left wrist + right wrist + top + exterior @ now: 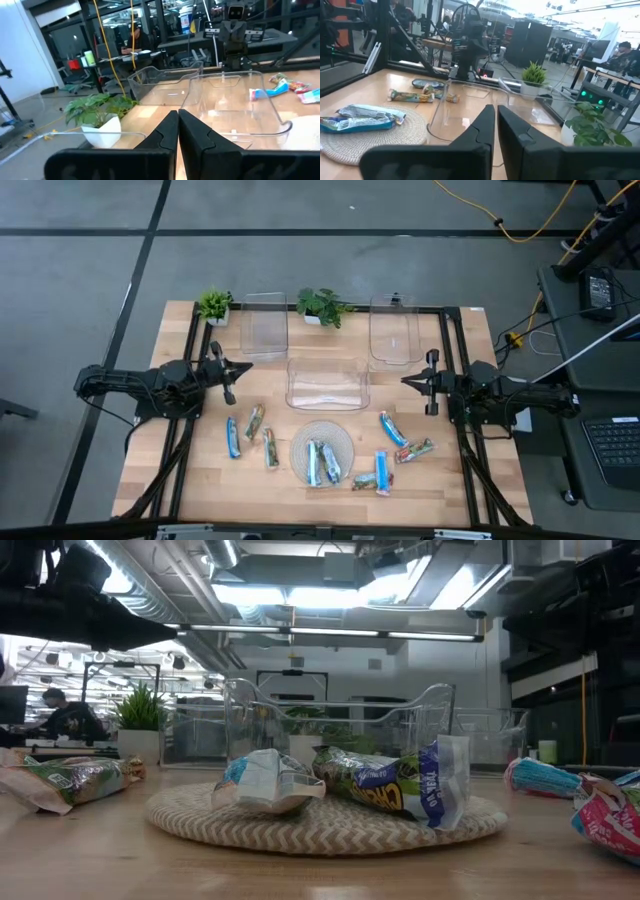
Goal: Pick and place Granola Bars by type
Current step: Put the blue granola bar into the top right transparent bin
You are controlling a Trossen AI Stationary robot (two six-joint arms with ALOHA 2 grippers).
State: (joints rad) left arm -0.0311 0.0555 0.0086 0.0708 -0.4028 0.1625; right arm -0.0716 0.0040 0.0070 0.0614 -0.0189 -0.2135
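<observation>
The blue granola bar beside the green bars is next for my left gripper, which should close on the blue granola bar's middle (233,438).
Granola bars lie flat on the wooden table in three groups. Two blue-and-silver bars (322,463) rest on the round woven mat (345,442), seen close in the low view (390,780). Three bars (254,435) lie left of the mat and several (392,452) lie right of it. My left gripper (247,367) is shut and hovers level at the table's left, pointing at the middle clear bin (328,383). My right gripper (405,380) is shut and hovers level at the right, facing it. In the wrist views, both pairs of fingers (177,114) (495,107) hold nothing.
Three clear plastic bins stand behind the mat: one in the middle, one at the far left (264,325) and one at the far right (393,330). Two small potted plants (214,305) (322,305) stand at the far edge. Black frame rails run along both table sides.
</observation>
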